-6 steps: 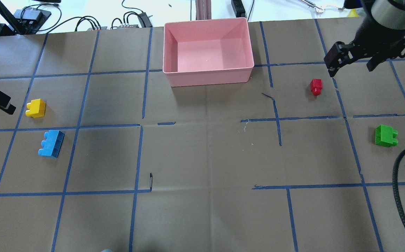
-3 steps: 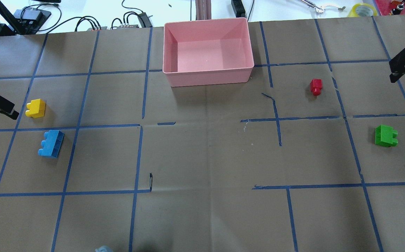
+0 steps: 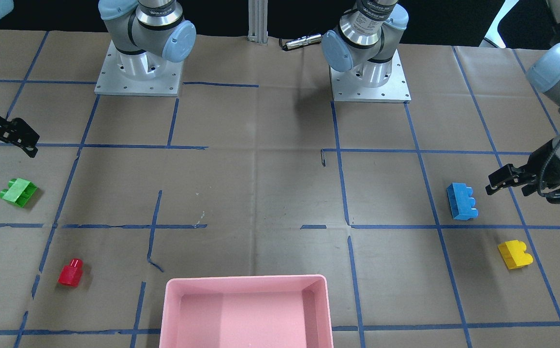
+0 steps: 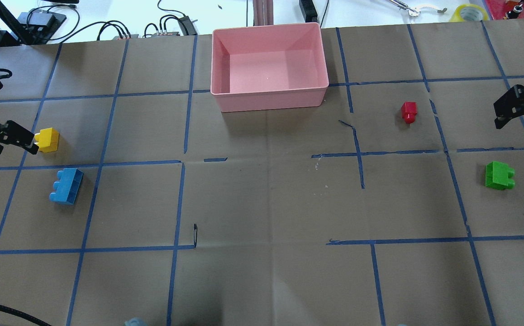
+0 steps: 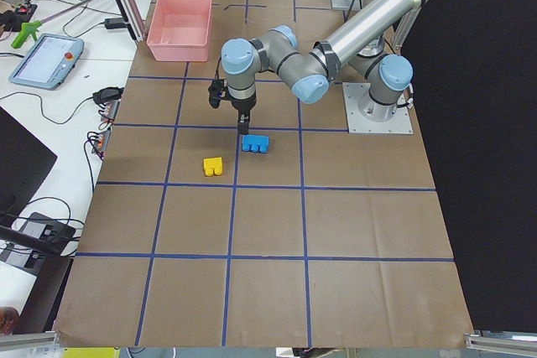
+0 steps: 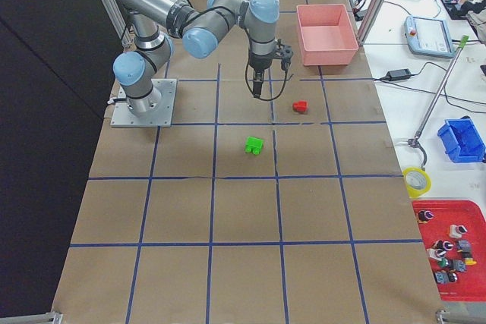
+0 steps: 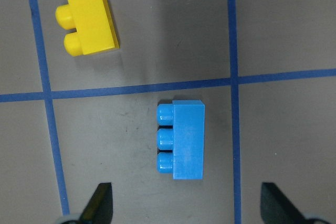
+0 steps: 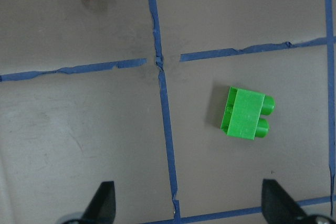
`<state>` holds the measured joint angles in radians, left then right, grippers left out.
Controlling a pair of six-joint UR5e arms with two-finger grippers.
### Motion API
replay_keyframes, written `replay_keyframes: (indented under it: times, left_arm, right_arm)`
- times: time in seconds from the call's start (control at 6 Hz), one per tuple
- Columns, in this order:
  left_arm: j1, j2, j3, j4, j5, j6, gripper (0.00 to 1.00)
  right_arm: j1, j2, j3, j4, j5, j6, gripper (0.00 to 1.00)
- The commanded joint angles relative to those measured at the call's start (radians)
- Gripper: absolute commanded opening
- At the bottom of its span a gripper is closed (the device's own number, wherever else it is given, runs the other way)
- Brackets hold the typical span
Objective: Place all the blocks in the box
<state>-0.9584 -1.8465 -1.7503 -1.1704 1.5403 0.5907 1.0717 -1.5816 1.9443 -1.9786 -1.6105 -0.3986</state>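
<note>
The blue block is next for my left gripper, which should go to it and close on the block's middle [image 3: 461,201] [image 7: 185,139], across its bumpy side and its smooth side.
The pink box [image 4: 271,102] stands at the far middle of the table with no block inside; it also shows in the front view [image 3: 246,279]. The yellow block [image 4: 47,139] and the blue block [image 4: 66,185] lie at the left. The red block [image 4: 409,112] and the green block [image 4: 498,175] lie at the right. My left gripper [image 4: 12,141] is open and empty above the table, nearest the blue block. In its wrist view the blue block [image 7: 181,140] lies ahead of its fingertips [image 7: 100,203]. My right gripper [image 4: 520,115] is open and empty, above the table and apart from the red and green blocks [image 8: 247,113].
Brown paper with a blue tape grid covers the table. Cables and adapters [image 4: 171,25] and a yellow tape roll [image 4: 469,12] lie beyond the far edge. The two arm bases [image 3: 140,72] [image 3: 369,77] stand at the robot's side.
My right gripper has swung from beside the red block out to the right edge, then a little nearer. My left gripper has moved right. The blocks have not moved.
</note>
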Motion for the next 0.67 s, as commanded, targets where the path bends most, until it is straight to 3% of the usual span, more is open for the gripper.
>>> replay_keyframes:
  times: [0.0,0.33,0.5]
  left_arm:
    - [-0.016,-0.043,-0.044,0.082,-0.017,-0.08,0.99]
    - [-0.016,-0.045,-0.182,0.255,-0.014,-0.074,0.99]
    - [-0.013,-0.052,-0.245,0.356,-0.014,-0.057,0.99]
  right_arm:
    - [-0.062,0.041,0.093,-0.156,0.012,-0.084,0.97]
    - [-0.166,0.144,0.085,-0.166,0.015,-0.137,1.0]
    - [-0.174,0.187,0.085,-0.281,0.015,-0.138,1.0]
